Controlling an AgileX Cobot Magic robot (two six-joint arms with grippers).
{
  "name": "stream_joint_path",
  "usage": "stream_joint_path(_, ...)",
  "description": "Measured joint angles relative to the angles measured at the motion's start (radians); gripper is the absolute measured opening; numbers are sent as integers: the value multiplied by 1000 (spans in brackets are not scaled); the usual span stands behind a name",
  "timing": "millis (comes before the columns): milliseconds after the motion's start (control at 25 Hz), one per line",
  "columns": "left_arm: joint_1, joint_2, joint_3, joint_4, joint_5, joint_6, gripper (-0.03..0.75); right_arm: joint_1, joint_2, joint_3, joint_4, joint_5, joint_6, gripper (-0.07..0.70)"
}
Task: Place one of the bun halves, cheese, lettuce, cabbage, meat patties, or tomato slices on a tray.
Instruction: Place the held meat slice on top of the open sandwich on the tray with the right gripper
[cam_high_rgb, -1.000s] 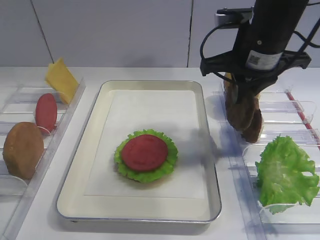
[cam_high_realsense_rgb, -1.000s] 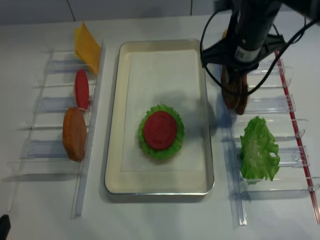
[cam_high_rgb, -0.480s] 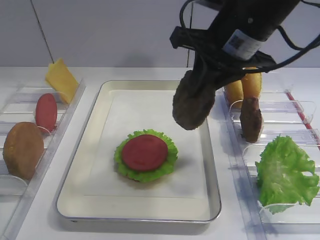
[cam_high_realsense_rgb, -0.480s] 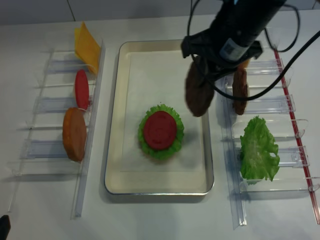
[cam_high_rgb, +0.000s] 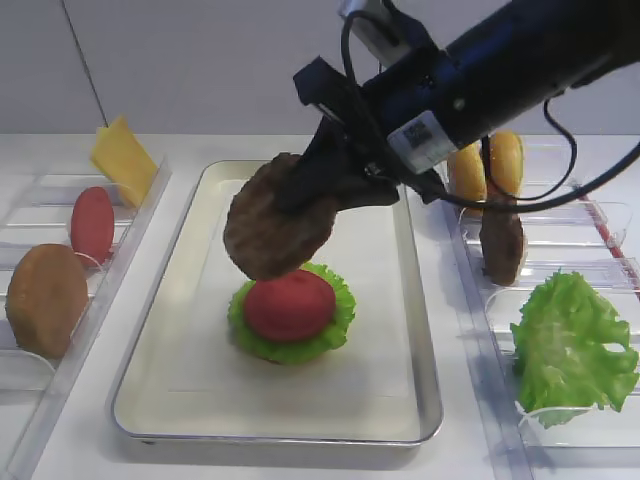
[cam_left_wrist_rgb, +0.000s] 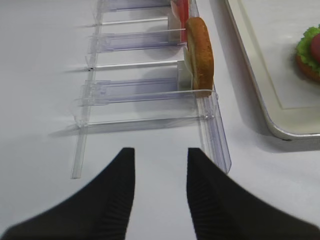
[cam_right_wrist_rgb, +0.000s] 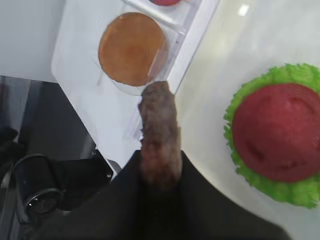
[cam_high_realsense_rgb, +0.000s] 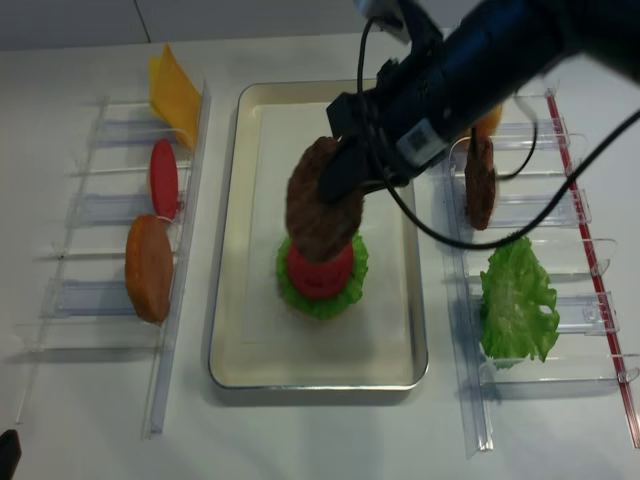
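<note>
My right gripper should release the meat patty, now hanging tilted over the tray, on top of the tomato slice (cam_high_realsense_rgb: 321, 254) (cam_right_wrist_rgb: 278, 128) that lies on lettuce in the tray.
My right gripper (cam_high_rgb: 318, 188) is shut on a dark-brown meat patty (cam_high_rgb: 278, 228), gripping it by its edge. The tilted patty (cam_high_realsense_rgb: 320, 205) hangs over the tray (cam_high_rgb: 180, 350), just above a tomato slice (cam_high_rgb: 290, 305) lying on lettuce (cam_high_rgb: 335, 325). The right wrist view shows the patty (cam_right_wrist_rgb: 160, 130) edge-on between the fingers, the tomato slice (cam_right_wrist_rgb: 277, 132) off to its right. A second patty (cam_high_rgb: 502, 240) stands in the right rack. My left gripper (cam_left_wrist_rgb: 161, 165) is open over bare table, near a bun half (cam_left_wrist_rgb: 200, 52).
The left clear rack (cam_high_realsense_rgb: 90, 210) holds cheese (cam_high_rgb: 122, 158), a tomato slice (cam_high_rgb: 92, 224) and a bun half (cam_high_rgb: 45, 298). The right rack (cam_high_realsense_rgb: 560, 215) holds more buns (cam_high_rgb: 505, 165) and a lettuce leaf (cam_high_rgb: 570, 345). The right arm spans the tray's far right corner.
My right gripper lifted a patty out of the right rack and carried it leftward over the tray, to just above the tomato slice. The left gripper has not visibly moved.
</note>
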Motion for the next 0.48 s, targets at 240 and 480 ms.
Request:
stream_joint_path(240, 0, 0, 0, 0, 0, 0, 241, 0, 0, 145, 212, -121, -198, 149)
stream_joint_path(480, 0, 0, 0, 0, 0, 0, 240, 0, 60, 191, 329, -165, -262, 149)
